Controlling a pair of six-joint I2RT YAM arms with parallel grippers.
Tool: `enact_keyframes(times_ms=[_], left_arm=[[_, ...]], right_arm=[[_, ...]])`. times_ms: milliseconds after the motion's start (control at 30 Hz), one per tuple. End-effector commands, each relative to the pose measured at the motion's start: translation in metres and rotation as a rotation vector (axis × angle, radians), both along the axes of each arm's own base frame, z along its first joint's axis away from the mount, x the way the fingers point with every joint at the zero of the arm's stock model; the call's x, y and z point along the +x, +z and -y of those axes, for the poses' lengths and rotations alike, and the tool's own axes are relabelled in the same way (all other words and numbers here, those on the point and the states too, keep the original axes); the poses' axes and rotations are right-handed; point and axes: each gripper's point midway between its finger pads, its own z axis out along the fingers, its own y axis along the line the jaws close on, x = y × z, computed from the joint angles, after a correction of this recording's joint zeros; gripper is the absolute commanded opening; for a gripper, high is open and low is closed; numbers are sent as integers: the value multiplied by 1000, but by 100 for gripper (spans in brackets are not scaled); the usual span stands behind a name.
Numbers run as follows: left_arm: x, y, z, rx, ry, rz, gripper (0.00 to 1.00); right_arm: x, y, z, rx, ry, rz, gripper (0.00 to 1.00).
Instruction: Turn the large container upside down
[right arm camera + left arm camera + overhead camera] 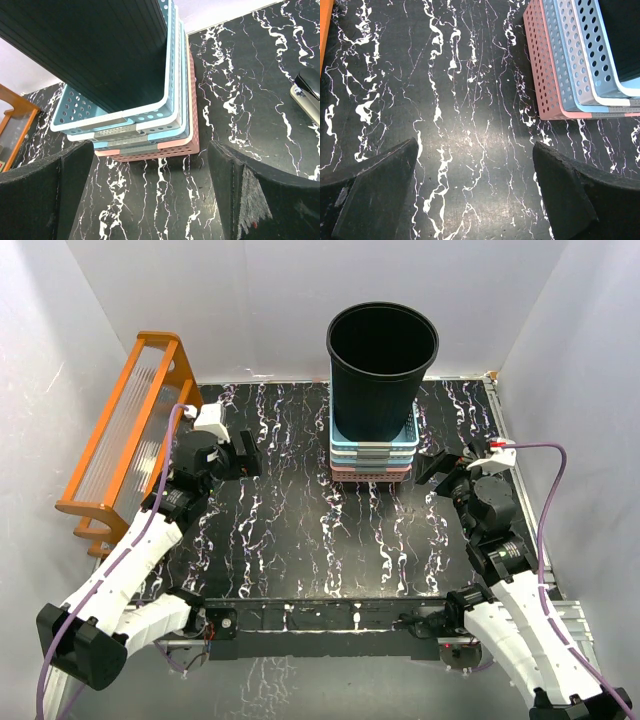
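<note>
The top rim (435, 350) of the large black container, on the side nearest my right gripper, is the next place this gripper should go up to and close on.
The large black ribbed container (381, 368) stands upright, mouth up, inside a stack of shallow perforated baskets (372, 452) at the back middle of the table. Its ribbed side fills the top of the right wrist view (95, 45). My left gripper (243, 455) is open and empty, hovering over bare table left of the stack; its fingers (380, 192) frame marbled surface. My right gripper (437, 469) is open and empty, just right of the stack and facing it; its fingers (245, 190) stand wide apart.
An orange rack (125, 430) with clear slats stands along the left wall. The baskets are pink, white and blue (570, 65), nested. White walls enclose the black marbled table (300, 530). A black and grey object (310, 92) lies at the right edge of the right wrist view.
</note>
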Motion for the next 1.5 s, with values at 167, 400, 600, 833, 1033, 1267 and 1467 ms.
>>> enact_keyframes(times_ms=[167, 400, 600, 833, 1033, 1267, 1467], left_arm=[[2, 7, -9, -16, 63, 29, 99], [2, 3, 0, -6, 12, 1, 99], [-10, -13, 40, -102, -188, -70, 99], [-41, -55, 69, -37, -258, -189, 99], [-56, -87, 80, 2, -300, -288, 99], [-64, -83, 109, -5, -427, -261, 99], [-56, -63, 120, -10, -420, -178, 99]], right_arm=[[3, 27, 1, 22, -11, 79, 98], [4, 27, 2, 24, -20, 55, 98], [8, 19, 5, 40, -65, -62, 98], [26, -20, -15, -24, 13, -331, 98], [27, -30, -13, -46, -2, -379, 98], [29, 19, 6, -112, -76, -294, 98], [33, 132, 8, -78, -91, -135, 98]])
